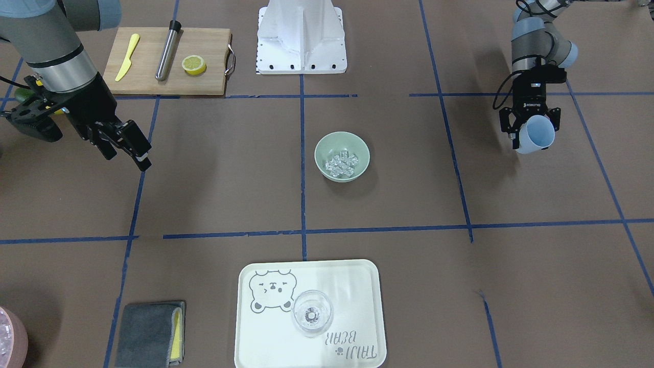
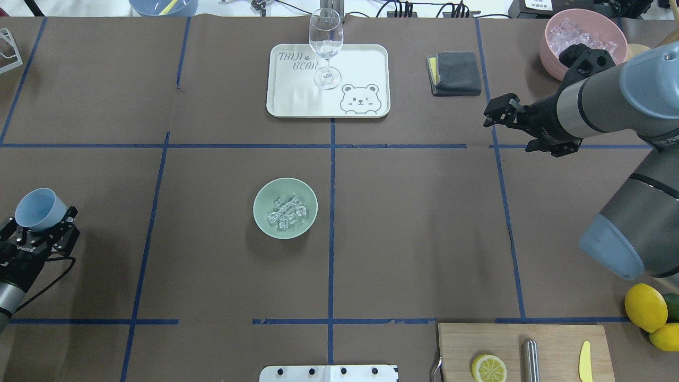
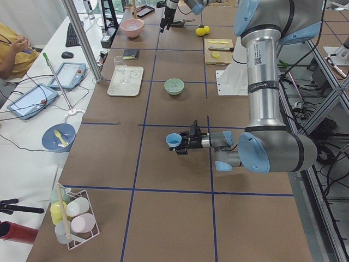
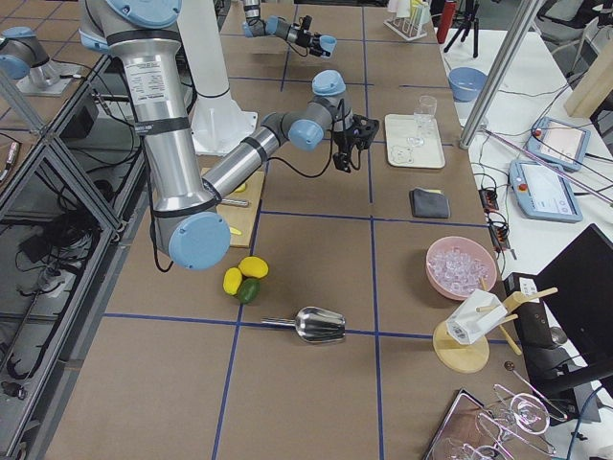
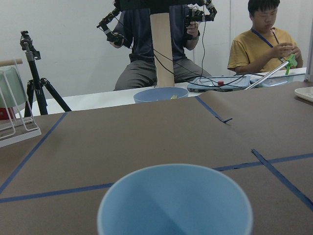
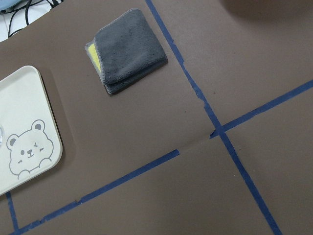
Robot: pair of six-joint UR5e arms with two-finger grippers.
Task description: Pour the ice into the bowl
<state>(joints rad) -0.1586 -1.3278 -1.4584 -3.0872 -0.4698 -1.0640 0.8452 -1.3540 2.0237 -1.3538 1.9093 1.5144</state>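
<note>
Next, I set the light blue cup down with my left gripper on the bare table (image 1: 528,151) between the slanted lines of blue tape.
The pale sage-green bowl (image 1: 323,148) stands near the table's middle, also in the overhead view (image 2: 262,204). Several clear ice cubes (image 1: 342,163) lie inside it (image 2: 286,213). My left gripper (image 2: 41,216) is shut on a light blue cup (image 2: 34,208) and holds it far to the bowl's left, above the table (image 1: 534,134). The left wrist view shows the cup (image 5: 175,200) empty. My right gripper (image 2: 508,130) is open and empty, raised well to the bowl's far right (image 1: 127,155).
A cream tray (image 2: 297,101) with a wine glass (image 2: 325,48) sits beyond the bowl. A grey cloth (image 2: 453,73) and a pink container of ice (image 2: 551,50) lie far right. A cutting board (image 2: 551,366) with a lemon half, lemons (image 2: 644,307) and a scoop (image 4: 321,324) are near right.
</note>
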